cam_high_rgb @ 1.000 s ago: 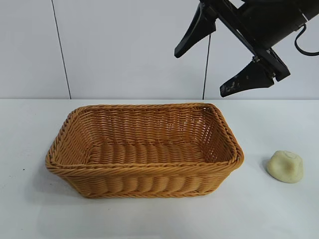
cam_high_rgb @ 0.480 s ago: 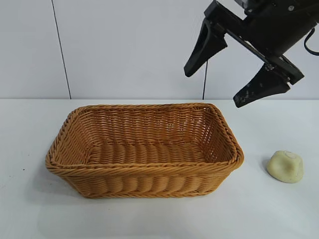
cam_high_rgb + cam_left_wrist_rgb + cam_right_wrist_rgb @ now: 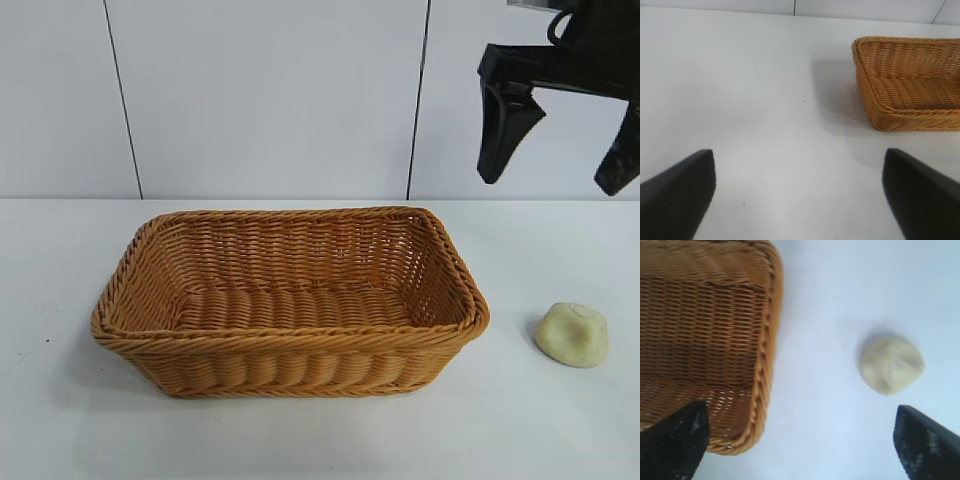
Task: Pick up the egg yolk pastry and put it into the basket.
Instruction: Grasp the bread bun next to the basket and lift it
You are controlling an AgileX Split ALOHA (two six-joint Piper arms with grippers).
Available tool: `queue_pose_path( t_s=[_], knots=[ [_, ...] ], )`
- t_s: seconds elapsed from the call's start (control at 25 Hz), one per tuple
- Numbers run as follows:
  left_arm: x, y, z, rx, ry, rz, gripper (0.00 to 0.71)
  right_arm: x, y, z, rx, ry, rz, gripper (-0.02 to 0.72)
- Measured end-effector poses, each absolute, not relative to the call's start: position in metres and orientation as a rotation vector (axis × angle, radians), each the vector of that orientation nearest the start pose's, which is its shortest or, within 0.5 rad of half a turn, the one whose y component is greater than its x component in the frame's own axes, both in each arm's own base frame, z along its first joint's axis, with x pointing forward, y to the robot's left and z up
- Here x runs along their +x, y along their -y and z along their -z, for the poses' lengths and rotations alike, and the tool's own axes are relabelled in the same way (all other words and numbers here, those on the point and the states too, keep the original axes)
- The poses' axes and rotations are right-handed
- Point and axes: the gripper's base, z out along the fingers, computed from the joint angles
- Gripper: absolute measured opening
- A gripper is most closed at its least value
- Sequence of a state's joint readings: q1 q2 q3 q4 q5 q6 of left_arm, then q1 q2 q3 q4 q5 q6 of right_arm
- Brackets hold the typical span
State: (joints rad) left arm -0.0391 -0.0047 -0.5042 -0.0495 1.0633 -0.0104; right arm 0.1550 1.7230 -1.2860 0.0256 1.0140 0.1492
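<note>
The robot's right gripper will close across the middle of the egg yolk pastry (image 3: 571, 333) (image 3: 891, 365), with one finger on the side of the pastry that faces the basket.
The egg yolk pastry (image 3: 571, 335), a pale cream dome with a faint swirl, lies on the white table right of the basket (image 3: 300, 345). My right gripper (image 3: 556, 162) hangs open high above the table, over the gap between basket and pastry, with nothing between its fingers. Its wrist view looks down on the pastry (image 3: 891, 363) and the basket's braided rim (image 3: 771, 340), with the open right gripper (image 3: 801, 440) above bare table. My left gripper (image 3: 799, 192) is open over bare table, well off from the basket's corner (image 3: 860, 55); it does not show in the exterior view.
White table top (image 3: 540, 430) runs all round the basket. A pale panelled wall (image 3: 260, 100) stands behind the table. The basket holds nothing.
My right gripper has swung to the right and turned, from above the basket's far right corner to above the table between basket and pastry. Basket and pastry have not moved.
</note>
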Motion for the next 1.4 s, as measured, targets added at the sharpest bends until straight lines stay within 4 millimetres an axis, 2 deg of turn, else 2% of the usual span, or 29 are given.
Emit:
queue_pose_path(
  t_s=[0.24,0.52,0.92,1.2,1.28,1.4],
  knots=[
    [-0.006,0.004,-0.278,0.032,-2.038,0.09,0.666,0.348,-0.027,-0.224,0.136,-2.983,-0.058,0.694],
    [-0.006,0.004,-0.278,0.032,-2.039,0.089,0.666,0.359,-0.027,-0.2,0.142,-2.997,-0.062,0.694],
    [-0.006,0.004,-0.278,0.032,-2.038,0.089,0.666,0.371,-0.028,-0.134,0.16,-3.129,-0.039,0.694],
    [-0.006,0.004,-0.278,0.032,-2.038,0.09,0.666,0.373,-0.028,-0.109,0.169,-3.175,-0.031,0.688],
    [-0.006,0.004,-0.278,0.032,-2.038,0.09,0.666,0.373,-0.028,-0.108,0.172,-3.176,-0.031,0.623],
    [-0.006,0.004,-0.278,0.032,-2.038,0.09,0.666,0.373,-0.028,-0.109,0.17,-3.179,-0.028,0.419]
  ],
)
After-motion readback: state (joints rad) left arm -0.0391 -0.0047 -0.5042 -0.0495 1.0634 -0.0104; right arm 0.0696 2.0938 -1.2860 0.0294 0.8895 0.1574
